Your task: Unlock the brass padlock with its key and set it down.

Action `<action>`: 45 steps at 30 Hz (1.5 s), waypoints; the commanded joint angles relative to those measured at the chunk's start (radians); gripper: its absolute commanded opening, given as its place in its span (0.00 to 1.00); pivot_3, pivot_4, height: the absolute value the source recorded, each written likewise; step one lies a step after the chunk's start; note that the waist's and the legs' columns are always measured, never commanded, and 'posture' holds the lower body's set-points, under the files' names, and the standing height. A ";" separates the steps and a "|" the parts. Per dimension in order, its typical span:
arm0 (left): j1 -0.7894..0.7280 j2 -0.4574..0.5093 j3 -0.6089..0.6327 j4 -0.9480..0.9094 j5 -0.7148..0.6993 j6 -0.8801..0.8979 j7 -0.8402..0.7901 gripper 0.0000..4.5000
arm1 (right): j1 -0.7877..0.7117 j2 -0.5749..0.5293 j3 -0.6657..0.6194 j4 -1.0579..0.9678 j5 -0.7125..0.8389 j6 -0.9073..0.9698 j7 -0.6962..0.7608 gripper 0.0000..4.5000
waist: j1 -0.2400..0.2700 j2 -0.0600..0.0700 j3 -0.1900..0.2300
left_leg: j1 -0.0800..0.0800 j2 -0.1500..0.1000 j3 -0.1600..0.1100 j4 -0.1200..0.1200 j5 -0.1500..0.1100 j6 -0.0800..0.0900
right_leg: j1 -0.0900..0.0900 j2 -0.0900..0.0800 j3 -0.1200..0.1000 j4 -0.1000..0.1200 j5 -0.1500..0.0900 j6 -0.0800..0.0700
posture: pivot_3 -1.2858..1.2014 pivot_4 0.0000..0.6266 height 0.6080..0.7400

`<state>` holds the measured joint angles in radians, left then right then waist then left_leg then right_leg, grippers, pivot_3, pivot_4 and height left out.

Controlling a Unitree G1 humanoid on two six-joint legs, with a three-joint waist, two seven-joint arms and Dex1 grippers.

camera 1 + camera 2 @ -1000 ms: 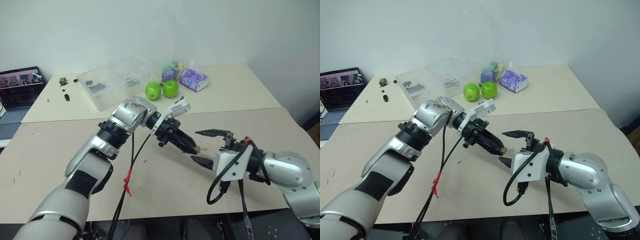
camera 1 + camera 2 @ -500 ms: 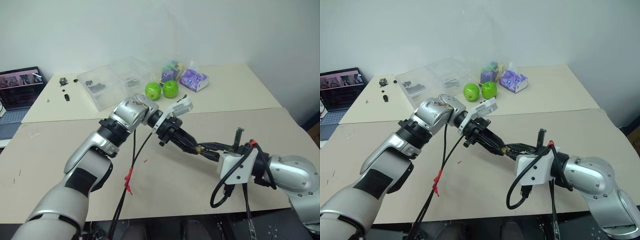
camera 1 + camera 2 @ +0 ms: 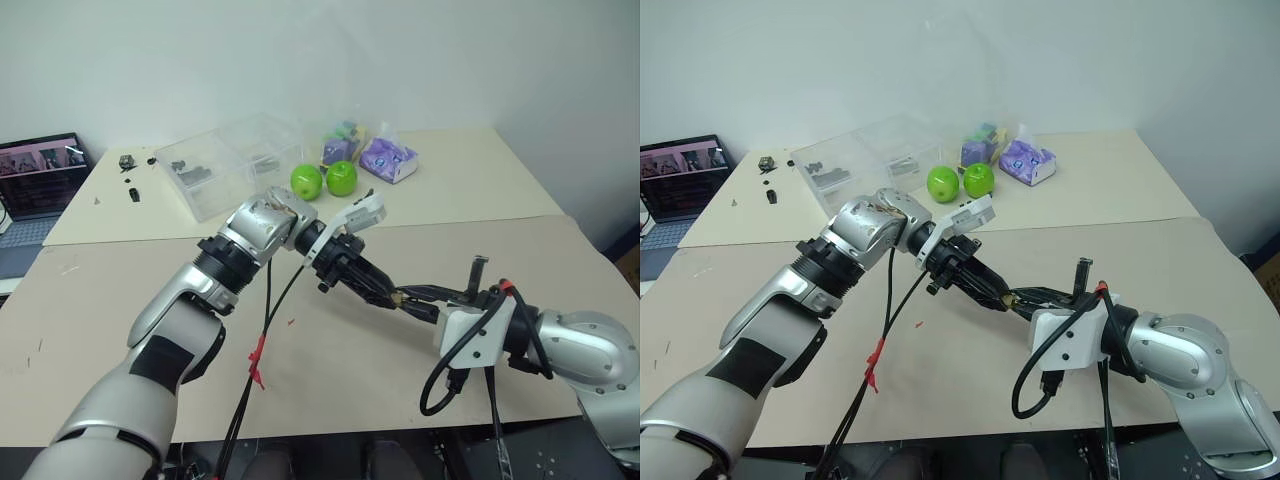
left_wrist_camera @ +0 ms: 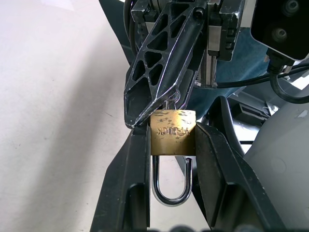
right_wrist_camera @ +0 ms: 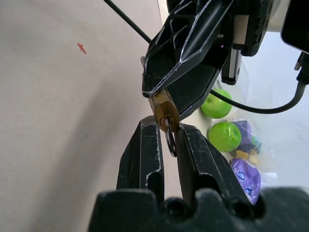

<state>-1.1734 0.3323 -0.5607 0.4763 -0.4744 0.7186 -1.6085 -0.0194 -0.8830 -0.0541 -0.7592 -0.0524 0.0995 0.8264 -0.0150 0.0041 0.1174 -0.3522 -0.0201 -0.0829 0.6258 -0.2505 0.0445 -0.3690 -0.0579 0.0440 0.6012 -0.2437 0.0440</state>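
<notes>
My left gripper is pinching the padlock's body, leaving its shackle free. Next, my right gripper takes that body (image 4: 173,135) first, to free my left gripper for the shackle.
The brass padlock (image 4: 173,133) is pinched between the two fingers of my left gripper (image 4: 173,126), with its silvery shackle (image 4: 171,186) pointing back toward the wrist. In the head views this gripper (image 3: 385,292) hovers above the middle of the near table. My right gripper (image 5: 166,124) meets it tip to tip from the opposite side. It is shut on the key (image 5: 170,139), whose shaft (image 4: 167,103) enters the padlock's (image 5: 163,108) bottom face. Both hands hold the lock in the air above the tabletop.
Two green apples (image 3: 306,181) (image 3: 342,178), a clear plastic box (image 3: 225,160) and purple packets (image 3: 388,158) stand on the far table. A laptop (image 3: 40,175) sits at far left. A small red fleck (image 3: 291,322) lies on the near table (image 3: 120,300).
My right gripper, wide open a second ago, has closed on the key at the padlock. The left gripper has kept its hold and stayed in place.
</notes>
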 commanded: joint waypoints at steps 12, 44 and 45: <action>-0.008 0.011 -0.003 -0.018 -0.019 -0.019 -0.006 0.21 | 0.024 0.000 -0.066 -0.097 0.026 0.023 0.000 0.44 | 0.001 0.000 0.000 | 0.000 0.000 0.000 0.000 0.000 0.000 | 0.000 0.000 0.000 0.000 0.000 0.000 | 0.52 0.24 1.00; -0.027 -0.002 0.006 -0.003 -0.014 -0.017 -0.006 0.21 | 0.002 0.027 0.014 -0.096 0.000 0.051 -0.012 0.05 | 0.000 0.000 0.000 | 0.000 0.000 0.000 0.000 0.000 0.000 | 0.000 0.000 0.000 0.000 0.000 0.000 | 0.52 0.24 1.00; -0.027 -0.002 0.007 -0.002 -0.013 -0.017 -0.006 0.21 | 0.000 0.028 0.016 -0.096 -0.002 0.052 -0.013 0.05 | 0.000 0.000 0.000 | 0.000 0.000 0.000 0.000 0.000 0.000 | 0.000 0.000 0.000 0.000 0.000 0.000 | 0.52 0.24 1.00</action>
<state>-1.1717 0.3375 -0.5750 0.4885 -0.4747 0.7081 -1.6147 0.0035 -0.8731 -0.0394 -0.8458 -0.0613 0.1401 0.8335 -0.0148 0.0037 0.1177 -0.3523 -0.0201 -0.0829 0.6259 -0.2505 0.0445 -0.3690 -0.0579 0.0440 0.6010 -0.2438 0.0438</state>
